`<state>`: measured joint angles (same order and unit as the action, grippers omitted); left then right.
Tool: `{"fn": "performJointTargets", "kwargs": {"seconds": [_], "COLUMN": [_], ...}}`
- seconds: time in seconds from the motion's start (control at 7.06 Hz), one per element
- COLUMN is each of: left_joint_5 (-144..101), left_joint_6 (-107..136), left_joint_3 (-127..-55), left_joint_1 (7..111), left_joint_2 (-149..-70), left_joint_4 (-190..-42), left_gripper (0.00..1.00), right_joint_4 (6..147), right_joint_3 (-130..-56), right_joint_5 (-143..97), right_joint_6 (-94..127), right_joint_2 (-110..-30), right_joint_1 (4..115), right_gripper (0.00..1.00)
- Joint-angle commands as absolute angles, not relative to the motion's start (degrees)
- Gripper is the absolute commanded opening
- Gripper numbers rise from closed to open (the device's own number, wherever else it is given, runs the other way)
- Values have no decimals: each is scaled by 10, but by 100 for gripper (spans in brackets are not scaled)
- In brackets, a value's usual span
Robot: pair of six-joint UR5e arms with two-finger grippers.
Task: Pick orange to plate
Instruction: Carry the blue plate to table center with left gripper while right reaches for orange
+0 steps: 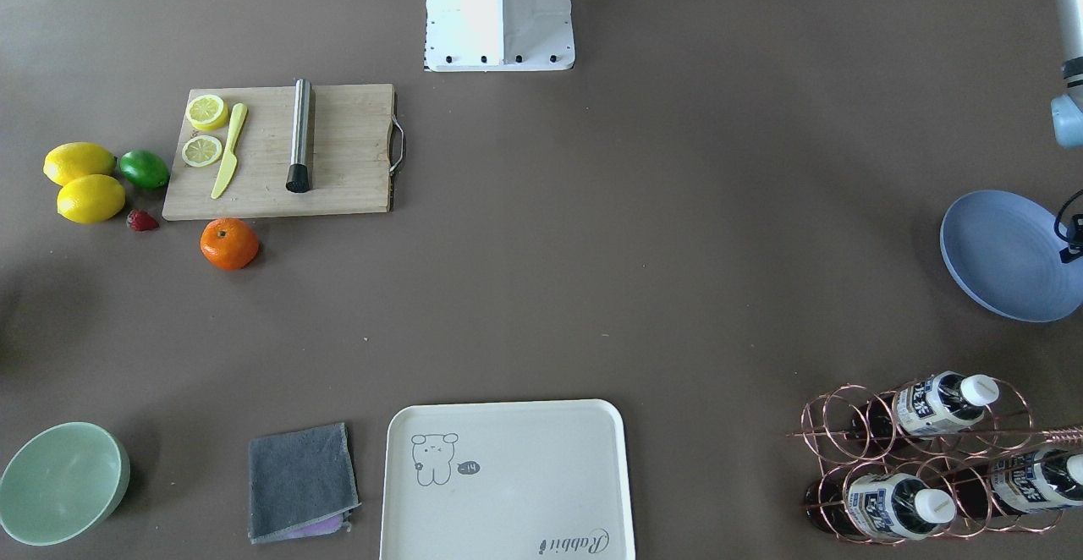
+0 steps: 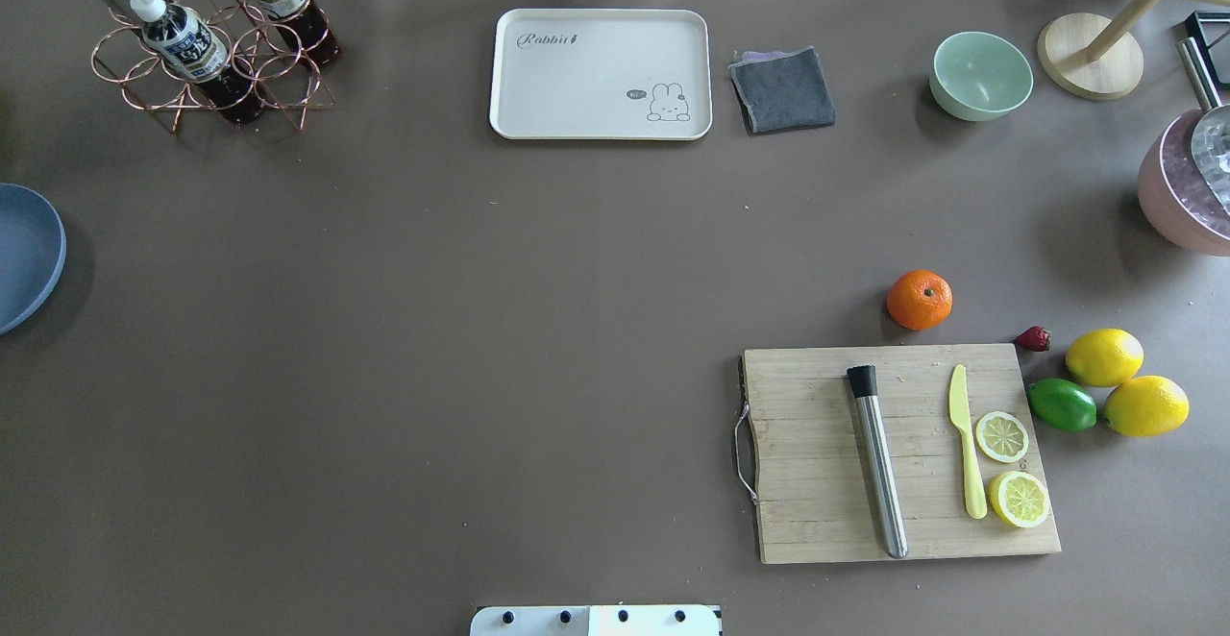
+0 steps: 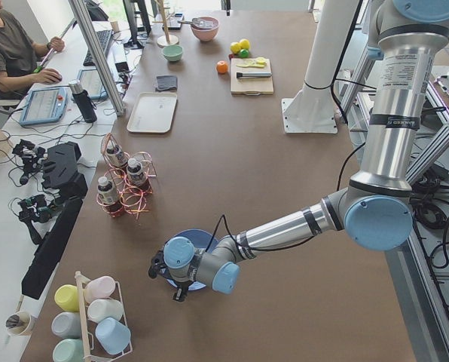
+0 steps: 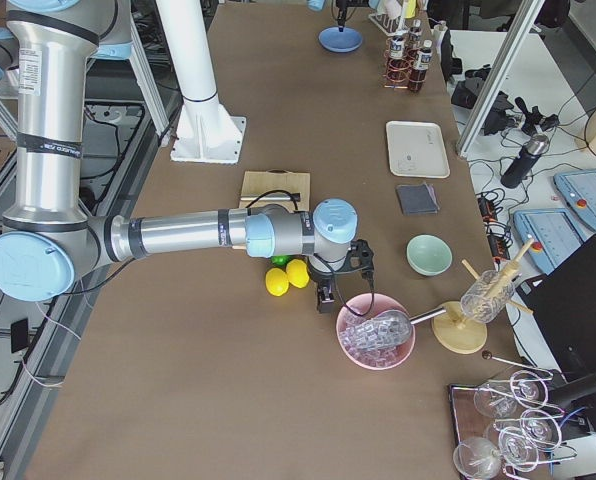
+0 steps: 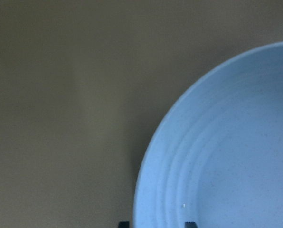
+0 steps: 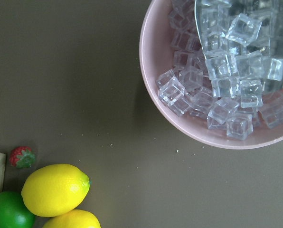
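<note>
Next, my left gripper sets the blue plate down on the brown table (image 1: 509, 200) beside the cutting board's metal handle.
The orange (image 2: 920, 299) rests on the brown table just beyond the cutting board's far edge, also seen as the orange (image 1: 229, 244) and the orange (image 3: 221, 67). The blue plate (image 2: 24, 252) lies at the table's left end, cut by the frame edge. My left gripper (image 5: 157, 224) is at the plate (image 5: 227, 152) rim; its two dark fingertips (image 5: 124, 223) are closing on it. My right gripper (image 4: 327, 296) hangs between the lemons and the pink ice bowl, far from the orange. I cannot tell whether it is open or shut.
A wooden cutting board (image 2: 817, 482) carries a steel muddler, a yellow knife and lemon slices. Two lemons (image 2: 1105, 357), a lime (image 2: 1062, 404) and a strawberry (image 2: 1033, 338) sit right of it. A pink ice bowl (image 6: 160, 95), green bowl (image 2: 980, 75), grey cloth, cream tray (image 2: 601, 74) and bottle rack (image 2: 207, 50) line the far side.
</note>
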<state>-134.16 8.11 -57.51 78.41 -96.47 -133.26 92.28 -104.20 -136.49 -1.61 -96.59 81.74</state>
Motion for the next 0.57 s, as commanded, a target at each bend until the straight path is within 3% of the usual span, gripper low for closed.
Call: {"fn": "performJointTargets", "kwargs": {"seconds": [0.0, 0.42], "left_joint_5": [-1390, -1448], "left_joint_6": [191, 525], "left_joint_3": [-665, -871], "left_joint_1": [783, 709], "left_joint_2": [-962, -959], "left_joint_4": [-1323, -1322], "left_gripper": [0, 0], "right_joint_4": [924, 924], "right_joint_3": [-1057, -1065], "right_joint_5": [-1368, -1373], "right_joint_6": [-11, -11], "right_joint_2": [-966, -935], "right_joint_1": [817, 794], "right_gripper": [100, 100]}}
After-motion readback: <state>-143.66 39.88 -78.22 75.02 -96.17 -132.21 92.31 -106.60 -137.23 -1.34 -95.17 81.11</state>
